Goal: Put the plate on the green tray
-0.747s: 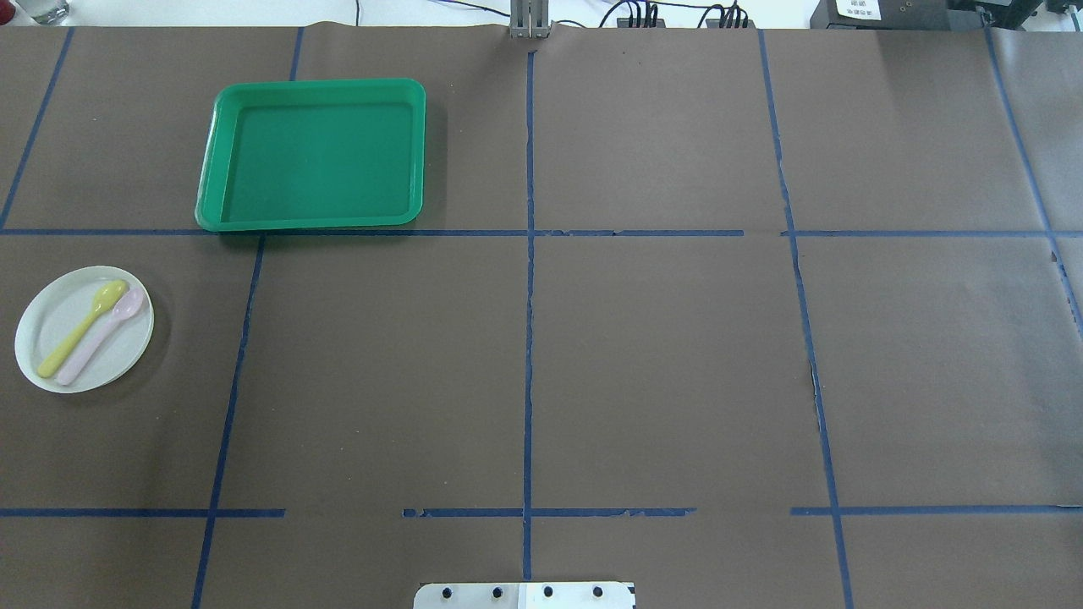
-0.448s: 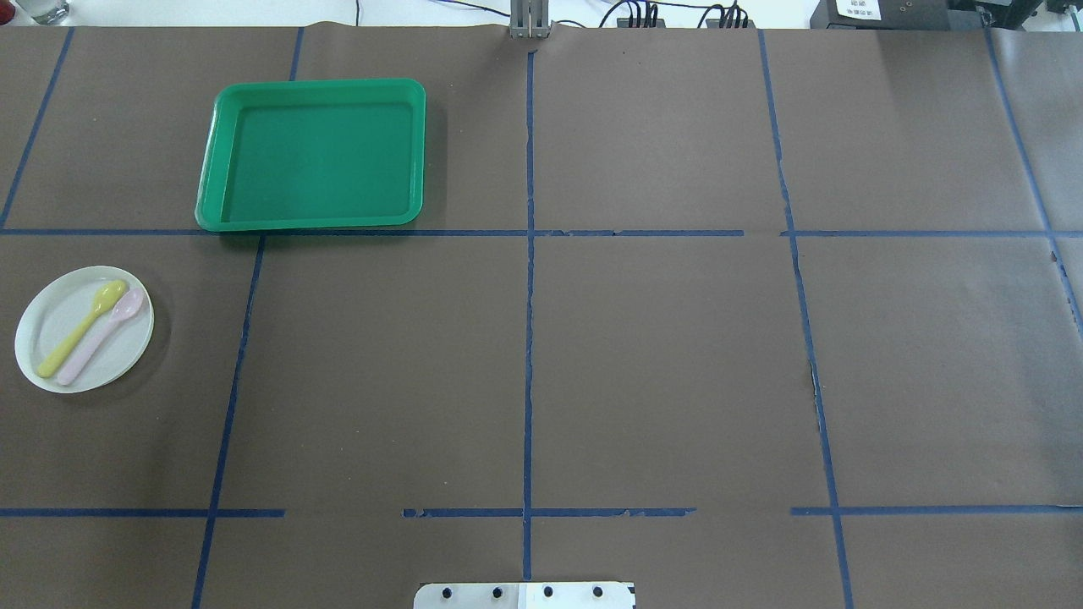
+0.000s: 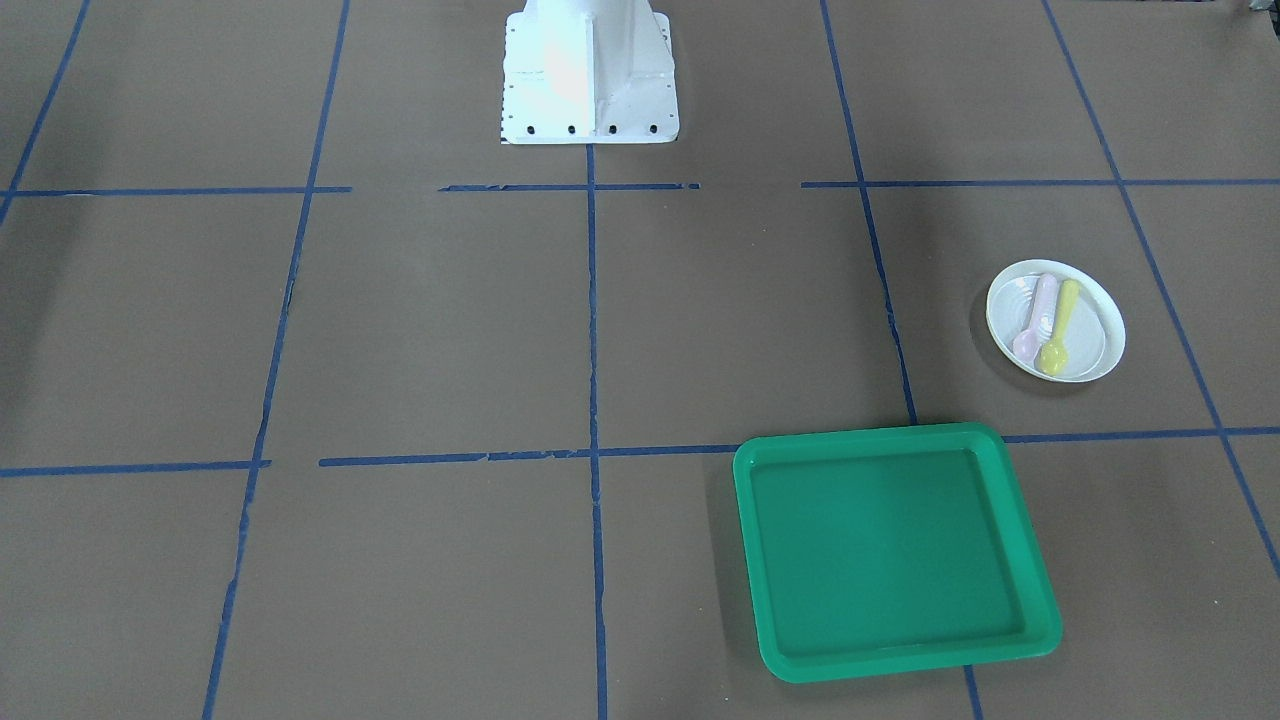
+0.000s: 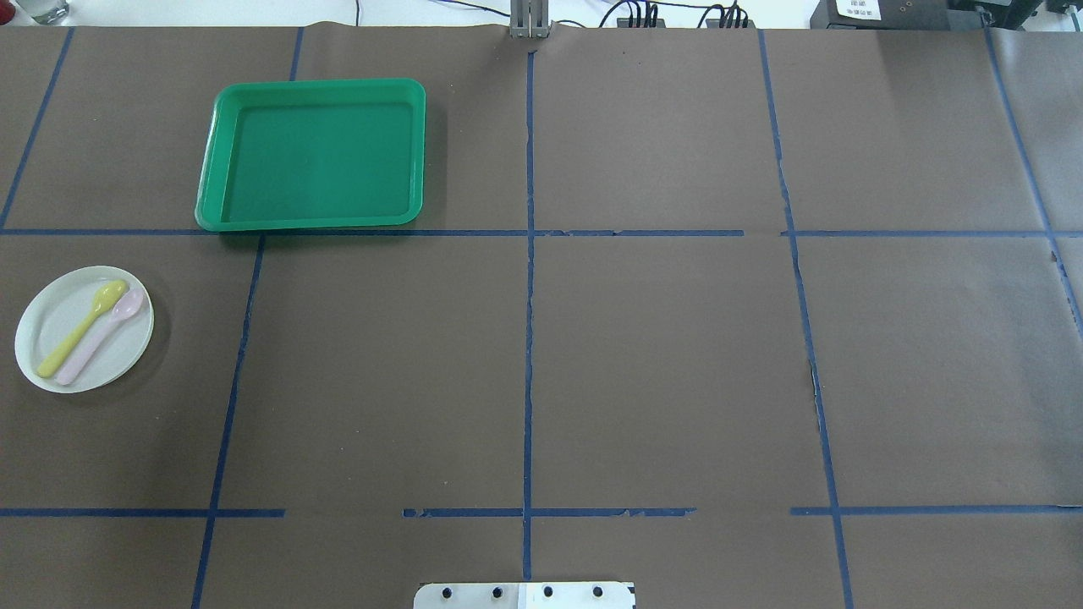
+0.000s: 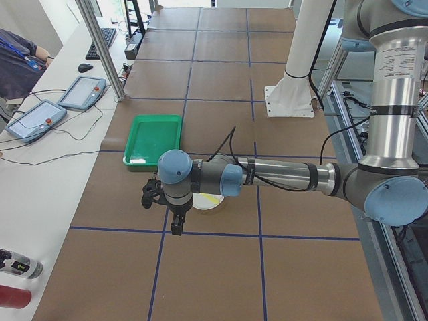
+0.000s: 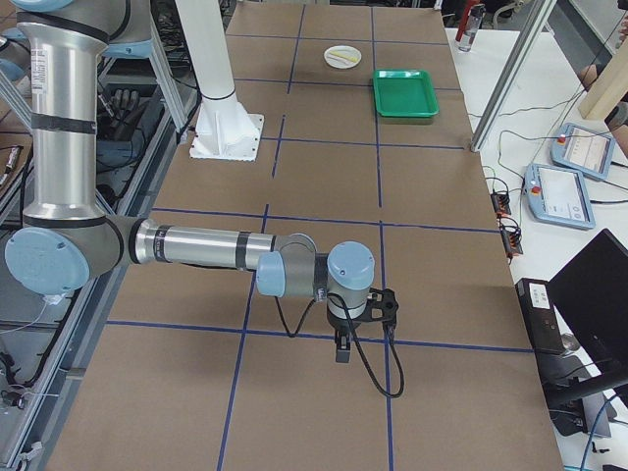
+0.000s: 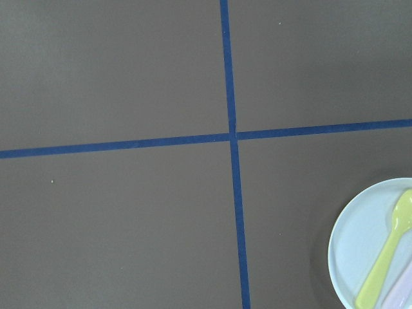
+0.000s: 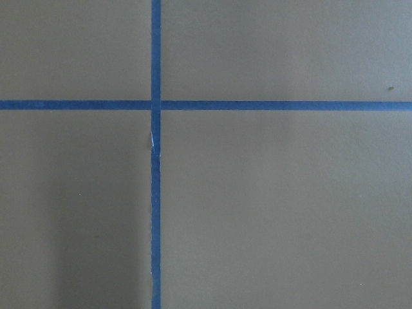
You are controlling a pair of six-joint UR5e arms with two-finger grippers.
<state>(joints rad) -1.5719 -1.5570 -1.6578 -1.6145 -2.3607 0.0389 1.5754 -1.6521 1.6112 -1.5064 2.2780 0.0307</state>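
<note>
I need to next move my left gripper to the white plate's rim (image 3: 1114, 360) (image 7: 340, 215) by the yellow spoon's head, on the side away from the pink spoon, and close it there.
The white plate (image 4: 51, 326) lies on the brown table at the robot's left and carries a yellow spoon (image 4: 85, 328) and a pink spoon (image 4: 100, 337). It also shows in the front view (image 3: 1090, 340) and at the lower right of the left wrist view (image 7: 360, 244). The green tray (image 4: 321, 161) lies empty, farther from the robot and apart from the plate. My left gripper (image 5: 170, 217) hovers above the table near the plate, which it partly hides. My right gripper (image 6: 343, 348) hovers far from both. I cannot tell whether either is open or shut.
Blue tape lines divide the brown table into squares. The robot's white base (image 3: 588, 80) stands at the table's near edge. Tablets (image 5: 80, 90) and cables lie on the white bench beyond the tray.
</note>
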